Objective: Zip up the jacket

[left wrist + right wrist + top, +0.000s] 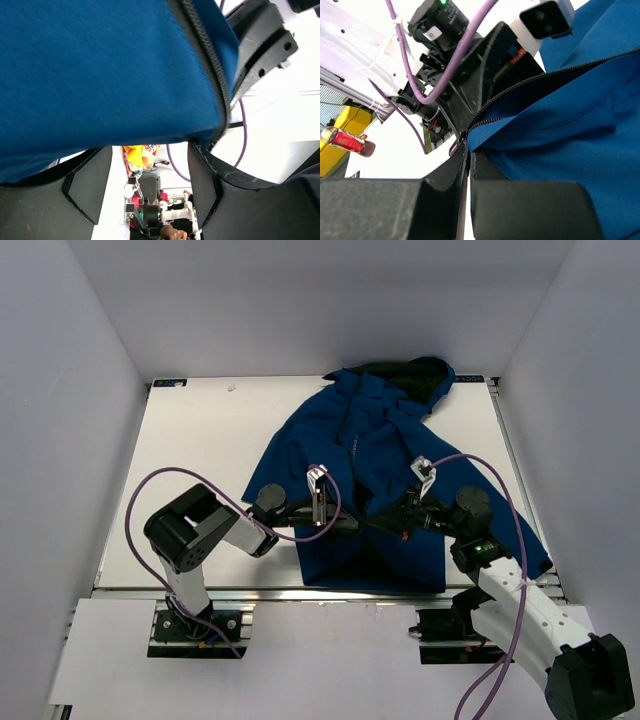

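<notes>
My left gripper's open fingers are under the jacket's front edge, so my left gripper should back away and pinch the cloth (482,136) next to the zipper's slider.
The royal-blue jacket (370,455) lies spread on the table, its black-lined hood (420,370) at the far side. Both grippers meet at its lower front. My left gripper (352,523) reaches in from the left. In the left wrist view its fingers (210,185) stand apart, the jacket's hem (100,75) and dark zipper teeth (212,60) lying across their tips, and nothing is pinched. My right gripper (469,150) is shut on the bottom end of the zipper (530,80), right at the slider's pull (456,148).
The white table (200,460) is boxed in by grey walls on three sides. Purple cables (150,490) loop off both arms. A metal rail (330,592) runs along the near edge. The jacket's right sleeve (530,550) reaches the table's right corner.
</notes>
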`<state>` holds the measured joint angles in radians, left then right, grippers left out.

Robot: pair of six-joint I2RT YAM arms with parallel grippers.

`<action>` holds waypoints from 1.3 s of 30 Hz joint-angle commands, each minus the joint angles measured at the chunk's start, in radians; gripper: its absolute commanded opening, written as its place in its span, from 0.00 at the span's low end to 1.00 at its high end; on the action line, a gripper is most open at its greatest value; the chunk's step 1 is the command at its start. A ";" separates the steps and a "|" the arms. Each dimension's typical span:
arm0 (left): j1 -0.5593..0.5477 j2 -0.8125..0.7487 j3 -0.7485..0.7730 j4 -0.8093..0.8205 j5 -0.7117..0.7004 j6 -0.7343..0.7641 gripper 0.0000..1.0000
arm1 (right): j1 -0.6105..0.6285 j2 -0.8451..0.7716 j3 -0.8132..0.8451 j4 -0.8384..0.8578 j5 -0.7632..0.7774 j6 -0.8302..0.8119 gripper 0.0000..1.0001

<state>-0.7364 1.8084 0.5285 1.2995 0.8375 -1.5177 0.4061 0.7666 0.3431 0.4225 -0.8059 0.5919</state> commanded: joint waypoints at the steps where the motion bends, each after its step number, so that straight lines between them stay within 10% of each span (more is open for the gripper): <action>1: 0.012 -0.066 -0.024 0.497 0.003 0.004 0.71 | 0.002 -0.021 0.016 -0.007 0.013 -0.035 0.00; 5: 0.014 -0.086 -0.030 0.475 0.005 0.016 0.74 | 0.003 -0.030 0.030 -0.046 0.030 -0.049 0.00; 9: 0.023 -0.214 -0.048 0.241 -0.001 0.161 0.98 | 0.003 -0.052 0.062 -0.086 0.051 -0.055 0.00; 12: 0.022 -0.310 -0.042 -0.194 -0.064 0.441 0.98 | 0.003 -0.061 0.108 -0.181 0.128 -0.038 0.00; 13: 0.016 -0.513 -0.024 -0.556 -0.108 0.538 0.98 | 0.003 -0.062 0.122 -0.206 0.154 -0.029 0.00; 17: -0.090 -0.808 0.138 -1.227 -0.632 0.919 0.98 | 0.002 -0.069 0.157 -0.235 0.172 0.054 0.00; 26: -0.155 -0.826 0.131 -1.327 -0.747 1.039 0.98 | 0.003 -0.047 0.263 -0.333 0.203 0.167 0.00; 33: -0.424 -0.706 0.211 -1.345 -1.103 1.174 0.93 | 0.003 -0.033 0.313 -0.373 0.215 0.198 0.00; 39: -0.452 -0.721 0.177 -1.165 -1.130 1.202 0.88 | 0.003 -0.043 0.294 -0.381 0.232 0.223 0.00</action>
<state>-1.1820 1.1225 0.6933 0.0231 -0.2077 -0.3584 0.4072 0.7376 0.6060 0.0105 -0.5812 0.7837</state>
